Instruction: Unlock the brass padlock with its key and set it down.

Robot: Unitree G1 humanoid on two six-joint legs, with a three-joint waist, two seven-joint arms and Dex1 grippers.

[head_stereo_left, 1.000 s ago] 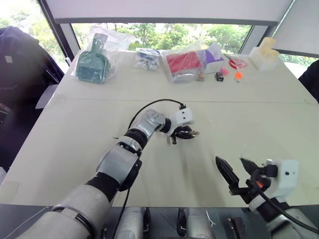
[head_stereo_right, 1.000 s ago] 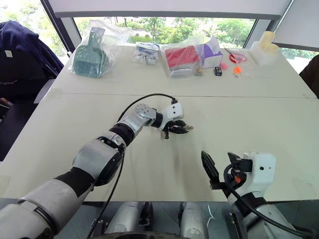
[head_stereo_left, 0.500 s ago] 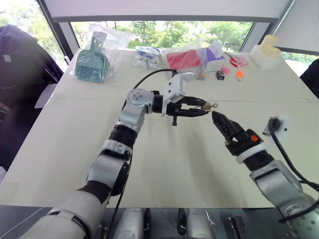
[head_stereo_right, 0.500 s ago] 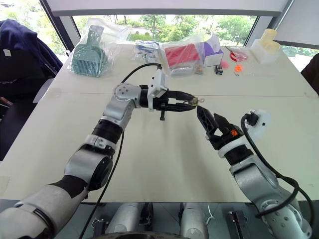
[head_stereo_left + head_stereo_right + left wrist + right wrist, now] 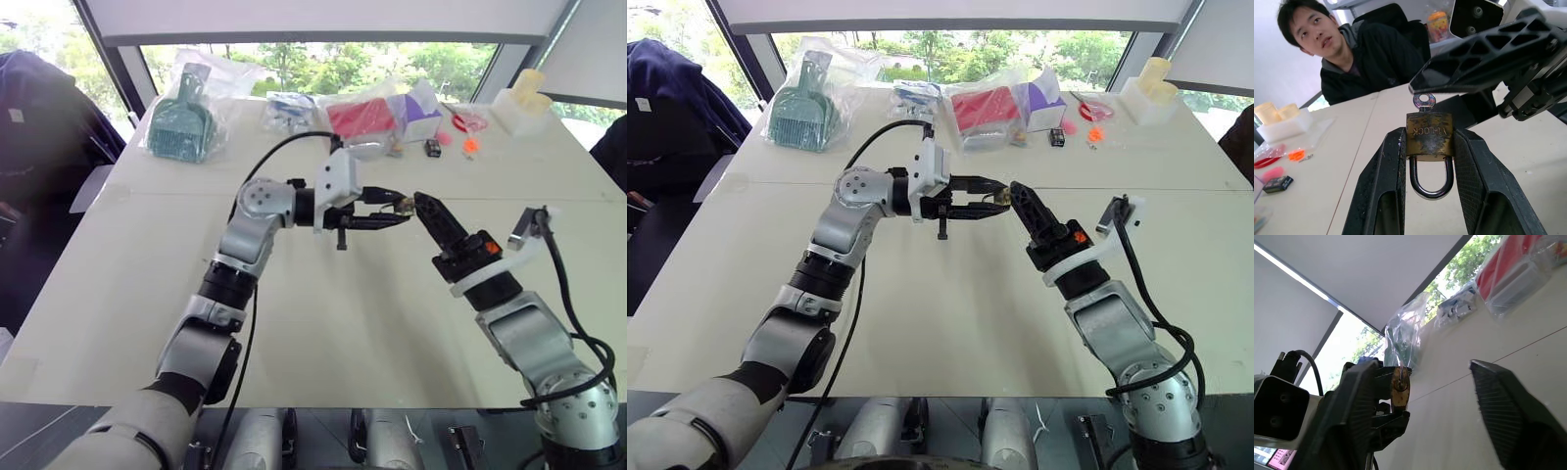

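The padlock's shackle is between my left gripper's fingers on the body of the padlock, so my right gripper should take that body [image 5: 1429,135] to free my left gripper for the shackle.
The small brass padlock [image 5: 1429,136] hangs above the middle of the table, with my left gripper [image 5: 396,207] shut on its body. Its silvery shackle [image 5: 1431,183] points back toward the wrist. A silver key [image 5: 1423,101] sticks out of the far end of the padlock. My right gripper [image 5: 1425,366] has come up to that end from the right. Its two fingers stand apart on either side of the key and the padlock [image 5: 1400,387], and one finger [image 5: 1484,54] lies just past the key's head. The gripper is open and not closed on the key.
Along the table's far edge lie a bagged teal dustpan [image 5: 183,125], a bagged red box [image 5: 364,122], a purple box [image 5: 423,108], small black and orange items [image 5: 468,148] and a white container [image 5: 519,108]. A person in black [image 5: 1371,63] sits at the table's right side.
My left gripper has lifted the padlock off the table and turned it level. My right gripper has risen from the near edge and moved up to the key end.
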